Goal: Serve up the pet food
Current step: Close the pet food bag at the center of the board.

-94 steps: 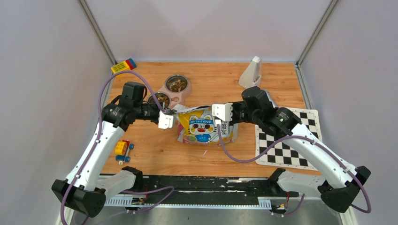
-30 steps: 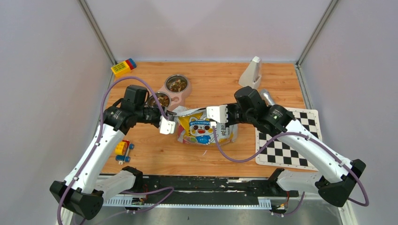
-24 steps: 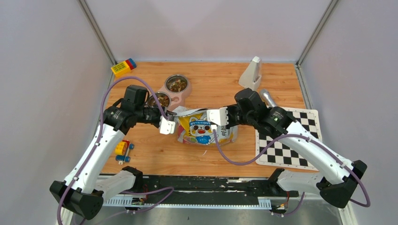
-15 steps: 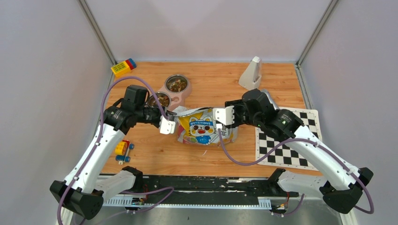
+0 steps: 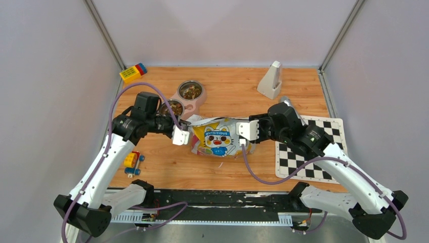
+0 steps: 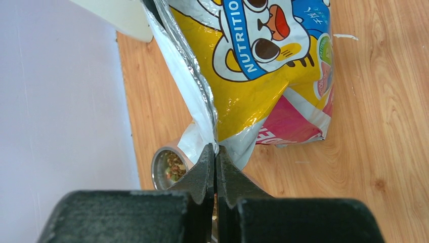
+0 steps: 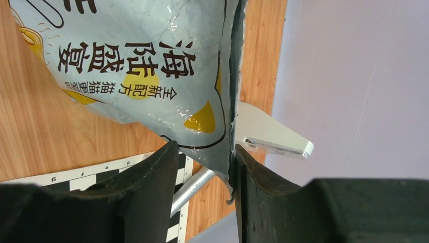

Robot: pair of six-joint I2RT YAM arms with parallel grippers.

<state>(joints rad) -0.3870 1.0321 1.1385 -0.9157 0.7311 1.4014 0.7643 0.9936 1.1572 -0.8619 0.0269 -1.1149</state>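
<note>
My right gripper needs to move inward and pinch the bag's rim nearer the cat [image 7: 234, 56], because the bag's opening gapes inward of the bag's corner at my right gripper.
The yellow-and-white cat-print bag [image 5: 219, 137] lies on the wooden table, silver lining showing at its mouth. My left gripper [image 5: 180, 133] is shut on the bag's left top corner; in the left wrist view, the fingers [image 6: 215, 154] pinch the silver edge of the bag [image 6: 253, 76]. My right gripper [image 5: 248, 130] stands open at the bag's right edge. In the right wrist view the bag's corner [image 7: 212, 152] hangs between the spread gripper [image 7: 205, 159], touching only the right finger. Pet food [image 5: 190, 91] fills both steel cups of the pink double bowl [image 5: 195, 105], also seen as kibble [image 6: 173, 166].
A checkerboard mat [image 5: 308, 157] lies at the right, with a silver metal cylinder [image 5: 288, 103] at its far corner. A white stand [image 5: 270, 80] is behind it. A yellow block [image 5: 132, 71] sits at the back left, and a toy car [image 5: 131, 162] is by the left arm.
My right gripper has opened at the bag's right edge and moved a little to the right. The bag's right side has sunk. The left gripper has kept its hold.
</note>
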